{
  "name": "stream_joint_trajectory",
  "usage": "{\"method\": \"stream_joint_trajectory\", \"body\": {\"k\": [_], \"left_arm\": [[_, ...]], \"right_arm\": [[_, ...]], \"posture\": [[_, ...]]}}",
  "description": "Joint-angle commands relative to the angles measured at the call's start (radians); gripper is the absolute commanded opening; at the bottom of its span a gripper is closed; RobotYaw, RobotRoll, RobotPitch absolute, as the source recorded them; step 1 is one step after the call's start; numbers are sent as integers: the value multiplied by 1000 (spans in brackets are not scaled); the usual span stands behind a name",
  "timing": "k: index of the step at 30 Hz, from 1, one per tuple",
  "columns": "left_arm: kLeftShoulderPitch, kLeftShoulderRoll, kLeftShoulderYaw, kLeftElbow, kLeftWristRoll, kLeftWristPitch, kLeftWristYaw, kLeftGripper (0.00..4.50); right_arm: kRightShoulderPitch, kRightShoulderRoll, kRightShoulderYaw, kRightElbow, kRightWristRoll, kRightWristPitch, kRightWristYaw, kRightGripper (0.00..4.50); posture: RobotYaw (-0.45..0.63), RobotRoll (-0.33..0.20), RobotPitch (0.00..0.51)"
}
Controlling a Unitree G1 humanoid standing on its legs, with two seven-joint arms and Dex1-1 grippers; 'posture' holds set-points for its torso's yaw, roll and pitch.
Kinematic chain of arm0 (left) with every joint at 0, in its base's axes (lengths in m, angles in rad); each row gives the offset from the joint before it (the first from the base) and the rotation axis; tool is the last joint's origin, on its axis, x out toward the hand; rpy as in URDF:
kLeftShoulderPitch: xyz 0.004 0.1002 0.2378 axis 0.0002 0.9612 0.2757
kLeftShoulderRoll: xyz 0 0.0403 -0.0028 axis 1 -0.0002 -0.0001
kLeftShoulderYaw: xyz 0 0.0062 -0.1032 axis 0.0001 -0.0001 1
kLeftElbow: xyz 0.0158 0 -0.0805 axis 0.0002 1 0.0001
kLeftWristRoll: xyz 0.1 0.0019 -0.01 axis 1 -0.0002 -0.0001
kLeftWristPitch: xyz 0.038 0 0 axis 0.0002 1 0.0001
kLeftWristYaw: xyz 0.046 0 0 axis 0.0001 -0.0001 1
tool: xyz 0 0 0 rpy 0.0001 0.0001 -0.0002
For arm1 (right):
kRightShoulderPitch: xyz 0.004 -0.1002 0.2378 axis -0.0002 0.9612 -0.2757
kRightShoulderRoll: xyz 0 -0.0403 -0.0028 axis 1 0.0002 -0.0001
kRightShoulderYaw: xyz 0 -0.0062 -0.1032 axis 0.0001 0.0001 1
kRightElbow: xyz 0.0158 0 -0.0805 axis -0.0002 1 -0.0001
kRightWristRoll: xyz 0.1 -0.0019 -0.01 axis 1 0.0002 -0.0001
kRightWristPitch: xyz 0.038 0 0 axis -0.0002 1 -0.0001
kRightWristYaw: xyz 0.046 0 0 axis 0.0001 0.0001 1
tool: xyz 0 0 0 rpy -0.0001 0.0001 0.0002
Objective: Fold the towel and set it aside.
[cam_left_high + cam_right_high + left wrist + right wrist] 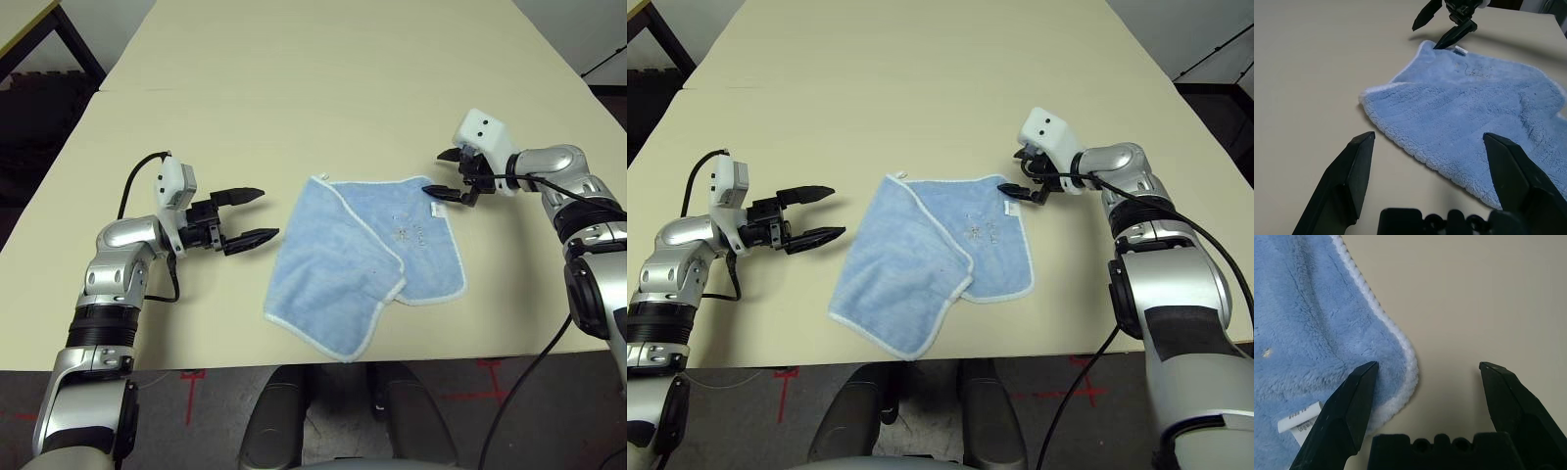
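Observation:
The towel's fold slants, so I need to pinch the towel's corner [422, 179] by the white tag with my right gripper and lift before folding.
The light blue towel [367, 259] lies on the table, its left part folded over the right at a slant, white edging all round. A small white tag [1299, 421] shows at its far right corner. My right gripper [447, 174] is open at that corner, one finger over the towel's edge and the other beyond it above bare table. My left gripper [251, 215] is open, just left of the towel and a little apart from it, pointing at its left edge [1396, 139].
The cream table [294, 88] stretches far behind the towel. Its front edge [196, 367] runs close below the towel's near corner. A second table's corner [24, 20] stands at the far left, with dark floor beside it.

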Motion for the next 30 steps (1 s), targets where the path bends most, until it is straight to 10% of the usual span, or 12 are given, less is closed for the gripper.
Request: {"method": "stream_joint_trajectory", "body": {"k": [1, 11, 24, 30], "left_arm": [[8, 0, -15, -23, -10, 0, -23, 4500], [16, -1, -22, -50, -9, -16, -41, 4500], [30, 5, -24, -78, -9, -7, -41, 4500], [33, 6, -25, -83, -9, 0, -39, 4500]], "right_arm": [[-13, 3, 9, 17, -9, 0, -1, 4469], [-24, 10, 13, 25, -18, 11, 3, 4469], [-23, 11, 14, 33, -28, 27, 3, 57], [-31, 1, -17, 32, 4, 38, 27, 20]], "posture": [[144, 0, 220], [153, 0, 215], [155, 0, 214], [153, 0, 213]]}}
